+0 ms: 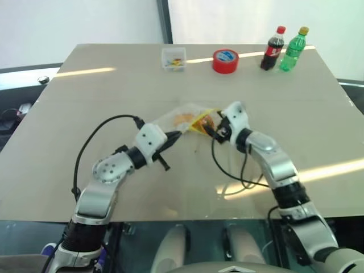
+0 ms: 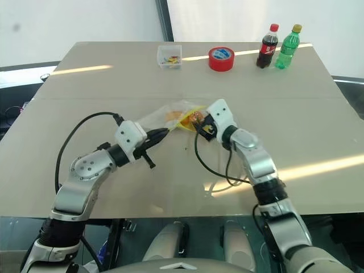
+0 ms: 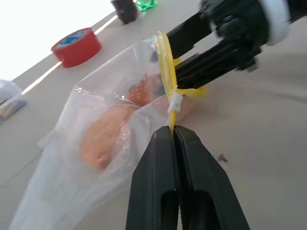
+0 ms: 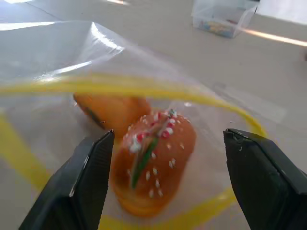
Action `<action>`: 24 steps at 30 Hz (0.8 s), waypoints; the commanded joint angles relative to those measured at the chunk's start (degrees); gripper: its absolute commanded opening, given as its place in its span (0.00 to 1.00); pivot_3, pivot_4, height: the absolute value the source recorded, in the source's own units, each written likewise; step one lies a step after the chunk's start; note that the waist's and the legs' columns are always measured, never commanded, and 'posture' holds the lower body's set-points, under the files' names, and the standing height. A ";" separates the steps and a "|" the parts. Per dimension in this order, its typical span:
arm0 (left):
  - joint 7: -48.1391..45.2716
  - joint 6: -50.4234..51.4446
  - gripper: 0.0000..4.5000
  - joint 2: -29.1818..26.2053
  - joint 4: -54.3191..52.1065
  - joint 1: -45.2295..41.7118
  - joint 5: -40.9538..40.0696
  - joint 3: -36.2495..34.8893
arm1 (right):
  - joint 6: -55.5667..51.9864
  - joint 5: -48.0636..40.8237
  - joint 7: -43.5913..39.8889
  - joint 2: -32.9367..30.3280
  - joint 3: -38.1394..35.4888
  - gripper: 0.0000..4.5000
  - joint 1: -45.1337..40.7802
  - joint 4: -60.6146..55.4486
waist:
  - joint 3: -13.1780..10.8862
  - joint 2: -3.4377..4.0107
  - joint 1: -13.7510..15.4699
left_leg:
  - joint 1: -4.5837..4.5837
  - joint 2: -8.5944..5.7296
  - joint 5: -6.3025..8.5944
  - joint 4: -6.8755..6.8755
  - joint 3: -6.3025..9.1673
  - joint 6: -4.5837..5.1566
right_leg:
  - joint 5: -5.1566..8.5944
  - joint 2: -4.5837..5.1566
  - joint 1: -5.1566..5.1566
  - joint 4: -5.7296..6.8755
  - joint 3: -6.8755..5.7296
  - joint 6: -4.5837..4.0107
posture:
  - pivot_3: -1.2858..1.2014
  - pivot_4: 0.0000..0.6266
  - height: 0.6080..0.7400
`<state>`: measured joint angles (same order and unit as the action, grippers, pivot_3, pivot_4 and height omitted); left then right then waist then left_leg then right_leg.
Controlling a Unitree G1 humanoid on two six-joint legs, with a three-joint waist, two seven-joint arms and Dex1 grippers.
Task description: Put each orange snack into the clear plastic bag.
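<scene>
My right gripper should back out, as the speckled snack is just inside the bag's opening, and pinch the bag's yellow seal strip (image 1: 203, 115) while my left gripper lifts the bag.
The clear plastic bag (image 1: 173, 118) rests on the middle of the table, its yellow seal strip (image 3: 165, 57) forming an open mouth. My left gripper (image 3: 173, 130) is shut on that strip at the bag's edge. Two orange snacks lie inside the bag: a speckled one (image 4: 153, 158) just inside the mouth and a second (image 4: 112, 109) deeper in. My right gripper (image 4: 168, 135) is open at the mouth, its fingers standing wide on either side of the speckled snack without squeezing it. In the left wrist view both right fingers (image 3: 201, 67) reach into the bag's mouth.
Along the table's far edge stand a small clear box (image 1: 173, 58), a red tape roll (image 1: 226, 60), a cola bottle (image 1: 273, 48) and a green bottle (image 1: 293, 49). Black cables loop from both wrists over the tan table (image 1: 85, 114).
</scene>
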<state>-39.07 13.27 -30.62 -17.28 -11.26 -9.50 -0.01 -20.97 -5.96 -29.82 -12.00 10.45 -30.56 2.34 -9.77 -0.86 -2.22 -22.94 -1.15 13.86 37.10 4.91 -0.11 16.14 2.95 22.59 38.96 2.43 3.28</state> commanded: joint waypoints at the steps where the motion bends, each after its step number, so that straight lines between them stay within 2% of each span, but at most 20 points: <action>1: 0.38 1.93 0.00 0.13 -0.35 -1.37 -3.32 -2.80 | 0.46 -2.94 -4.11 -3.49 -2.00 0.83 2.23 -8.70 | 0.00 0.00 -0.25 | 0.00 0.00 0.00 0.00 -0.01 0.00 | 0.00 0.00 0.00 0.00 0.01 0.00 | 0.52 0.24 1.00; 2: 0.36 2.48 0.00 0.14 -0.15 -1.74 -3.88 -3.16 | 1.17 -2.88 -4.86 -4.84 -2.15 0.83 2.92 -9.74 | 0.00 0.00 -0.30 | 0.02 0.01 0.00 0.00 -0.04 0.00 | 0.00 -0.01 0.00 0.01 0.04 0.00 | 0.52 0.24 1.00; 5: 0.26 3.66 0.00 0.24 0.44 -2.94 -5.46 -3.99 | 8.72 7.79 -2.64 -11.09 1.89 0.83 3.41 -5.66 | 0.00 0.00 -0.12 | 0.03 0.01 0.00 0.00 -0.04 0.00 | 0.00 -0.02 0.00 0.03 0.03 0.00 | 0.52 0.24 1.00; 7: 0.26 4.12 0.00 0.17 0.50 -3.22 -6.01 -3.98 | 12.51 11.62 -0.97 -12.08 4.23 0.83 3.09 -1.02 | 0.03 -0.05 -0.10 | 0.05 -0.04 0.00 0.02 -0.05 0.00 | 0.00 0.00 -0.03 0.01 0.02 0.00 | 0.52 0.24 1.00; 12: -0.09 4.57 0.00 -0.20 0.52 -3.54 -6.48 -3.85 | 20.70 18.22 4.39 -9.30 7.03 0.83 -1.56 10.98 | 0.01 -0.04 -0.47 | 0.07 -0.02 -0.02 0.00 -0.13 -0.03 | 0.00 -0.08 0.02 0.04 0.10 0.00 | 0.52 0.24 1.00; 18: 0.19 4.86 0.00 -0.43 -0.18 -3.17 -6.36 -3.70 | 27.43 20.99 8.22 -6.54 6.86 0.83 -7.55 19.76 | 0.01 -0.05 -0.04 | 0.06 0.01 -0.06 0.02 -0.12 -0.11 | 0.00 -0.05 0.00 0.00 0.12 0.00 | 0.52 0.24 1.00; 22: 0.71 5.12 0.00 -0.38 -1.13 -2.61 -6.39 -3.77 | 30.60 21.87 7.32 -6.32 7.67 0.57 -8.33 21.54 | 0.01 -0.05 -0.06 | 0.01 0.01 -0.08 0.01 -0.11 -0.13 | 0.00 -0.01 0.00 -0.05 0.11 0.00 | 0.52 0.24 1.00; 23: 0.84 5.16 0.00 -0.36 -1.20 -2.56 -6.40 -3.80 | 31.11 21.77 7.17 -6.13 7.62 0.43 -8.27 21.81 | 0.01 -0.05 -0.09 | 0.01 0.01 -0.07 0.01 -0.11 -0.13 | 0.00 0.00 0.00 -0.05 0.11 0.00 | 0.52 0.24 1.00; 24: 0.94 5.16 0.00 -0.37 -1.24 -2.51 -6.39 -3.81 | 31.74 21.77 6.91 -6.02 7.69 0.34 -8.29 22.03 | 0.01 -0.04 -0.12 | 0.02 0.01 -0.07 0.01 -0.11 -0.12 | 0.00 0.00 0.00 -0.04 0.11 -0.01 | 0.52 0.24 1.00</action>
<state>-38.55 18.52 -30.66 -16.30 -13.79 -15.31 -2.78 8.47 15.74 -22.66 -18.25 18.24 -37.63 25.14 -9.76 -0.90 -2.33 -22.92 -1.15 13.80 37.11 4.81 -0.23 16.14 2.94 22.60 38.94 2.54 3.28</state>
